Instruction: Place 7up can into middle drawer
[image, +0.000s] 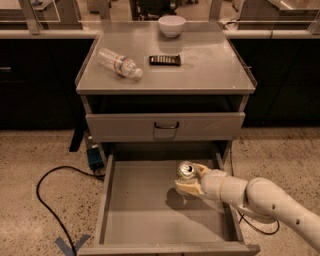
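My gripper will let go of the 7up can on the front half of the middle drawer's bottom (177, 212), about midway between the sides.
My gripper (189, 181) is shut on the 7up can (185, 171), whose shiny silver top faces up; the green-and-white side is mostly hidden by the fingers. The white arm reaches in from the lower right. The can hangs upright over the right half of the open middle drawer (145, 210), a grey tray with low side walls, a little above its flat floor, where it casts a shadow.
Above the open drawer is a closed drawer front with a dark handle (166, 126). On the cabinet top lie a clear water bottle (119, 63), a dark flat object (165, 60) and a white bowl (171, 25). A black cable (50, 200) curls on the floor at left.
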